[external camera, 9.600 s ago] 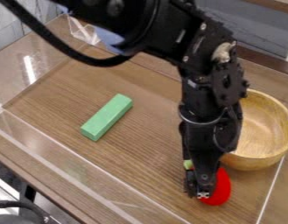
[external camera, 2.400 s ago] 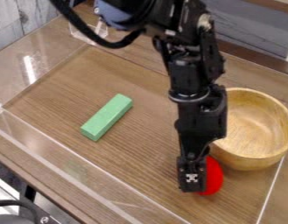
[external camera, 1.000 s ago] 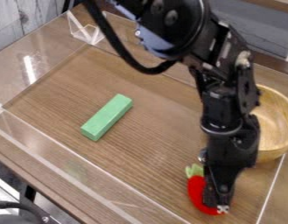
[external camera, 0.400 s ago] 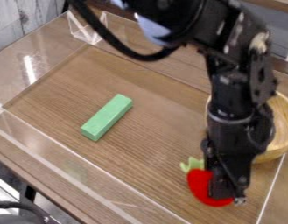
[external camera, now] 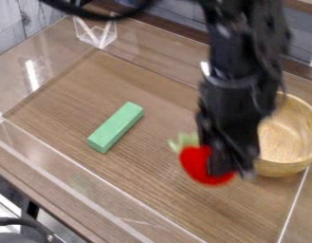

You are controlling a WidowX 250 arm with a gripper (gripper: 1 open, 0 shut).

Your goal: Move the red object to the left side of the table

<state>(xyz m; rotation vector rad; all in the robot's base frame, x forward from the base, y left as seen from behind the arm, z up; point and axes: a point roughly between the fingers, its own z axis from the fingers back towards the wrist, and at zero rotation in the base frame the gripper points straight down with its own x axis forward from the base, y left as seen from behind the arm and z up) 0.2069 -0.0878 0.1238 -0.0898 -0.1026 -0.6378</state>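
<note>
The red object is to go on the bare table [external camera: 72, 108]. Next, I set it down there with my gripper, between the green block and the clear side wall.
The red object [external camera: 199, 167], a small matte red toy fruit with a green leafy end, is at the tip of my gripper [external camera: 224, 165], right of the table's middle. The picture is blurred by motion. My gripper comes down from above and looks shut on the red object, whose right part is hidden behind the fingers. The fruit seems slightly raised off the brown wood-grain table [external camera: 69, 95].
A green rectangular block [external camera: 115, 127] lies left of the gripper, mid-table. A wooden bowl [external camera: 292, 144] stands just right of the arm. Low clear acrylic walls [external camera: 29, 150] edge the tabletop.
The gripper and the red object have moved together up and to the left, away from the front right corner and toward the table's middle.
</note>
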